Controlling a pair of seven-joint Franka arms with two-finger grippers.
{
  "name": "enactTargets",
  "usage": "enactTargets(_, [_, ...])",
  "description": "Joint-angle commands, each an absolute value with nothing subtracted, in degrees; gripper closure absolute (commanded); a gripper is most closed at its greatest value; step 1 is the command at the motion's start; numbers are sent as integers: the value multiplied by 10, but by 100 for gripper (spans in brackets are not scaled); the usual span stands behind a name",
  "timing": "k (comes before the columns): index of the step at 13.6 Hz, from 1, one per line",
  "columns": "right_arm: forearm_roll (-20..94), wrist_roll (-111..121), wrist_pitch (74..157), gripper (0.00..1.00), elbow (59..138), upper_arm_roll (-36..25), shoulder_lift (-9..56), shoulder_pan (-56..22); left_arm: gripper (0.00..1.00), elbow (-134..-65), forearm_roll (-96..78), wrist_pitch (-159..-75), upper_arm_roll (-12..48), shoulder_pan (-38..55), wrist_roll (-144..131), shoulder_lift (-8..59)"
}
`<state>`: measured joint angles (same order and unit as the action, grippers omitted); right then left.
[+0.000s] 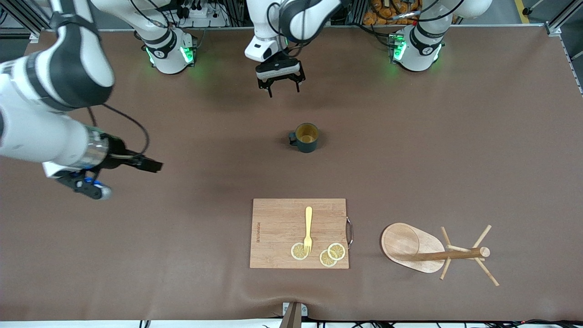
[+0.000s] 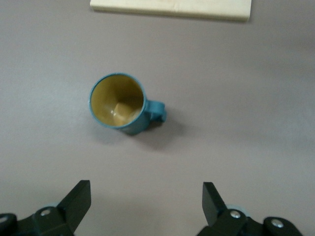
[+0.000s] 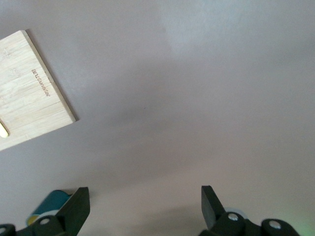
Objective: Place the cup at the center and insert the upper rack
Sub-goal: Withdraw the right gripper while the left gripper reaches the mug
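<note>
The cup's handle (image 1: 293, 139) (image 2: 159, 111) is next for my left gripper, which should close there so the cup can be lifted.
The cup (image 1: 306, 137), a dark teal mug with a yellowish inside, stands upright near the middle of the table, its handle toward the right arm's end. It also shows in the left wrist view (image 2: 118, 103). My left gripper (image 1: 280, 88) is open and empty in the air, over bare table between the cup and the robots' bases; it also shows in its own wrist view (image 2: 146, 189). The upper rack (image 1: 428, 253), a wooden mug tree, stands upright on its flat base near the front edge, toward the left arm's end. My right gripper (image 1: 91, 186) is open and empty over bare table at the right arm's end, and it shows in its own wrist view (image 3: 145, 194).
A rectangular wooden cutting board (image 1: 278, 218) lies nearer to the front camera than the cup, with a yellow fork (image 1: 308, 228) and lemon slices (image 1: 331, 255) on it. Its edge shows in the left wrist view (image 2: 172, 7) and a corner in the right wrist view (image 3: 29, 88).
</note>
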<state>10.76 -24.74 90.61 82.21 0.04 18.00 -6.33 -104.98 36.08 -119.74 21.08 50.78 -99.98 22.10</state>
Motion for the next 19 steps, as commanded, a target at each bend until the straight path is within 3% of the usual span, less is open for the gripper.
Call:
enactTargets(1, [100, -186, 900, 0, 839, 17, 160, -17, 0, -1027, 436, -1212, 209, 516, -1078, 275])
enactTargets(4, [89, -102, 891, 0, 836, 66, 136, 55, 0, -1022, 525, -1216, 209, 534, -1134, 324])
enactTargets(6, [85, -105, 856, 0, 845, 75, 108, 62, 0, -1022, 577, -1210, 202, 550, -1165, 351])
enactTargets(9, [69, -103, 914, 0, 963, 75, 10, 56, 0, -1020, 674, -1210, 201, 549, -1217, 387])
enactTargets(10, [58, -98, 929, 0, 967, 77, 4, 51, 0, -1013, 703, -1210, 198, 548, -1238, 400])
enactTargets(14, [26, -105, 895, 0, 846, 79, 45, 53, 0, -1003, 744, -1209, 185, 550, -1269, 422])
enactTargets(19, [32, -98, 858, 0, 772, 85, 62, 47, 0, -994, 825, -1180, 175, 555, -1351, 458])
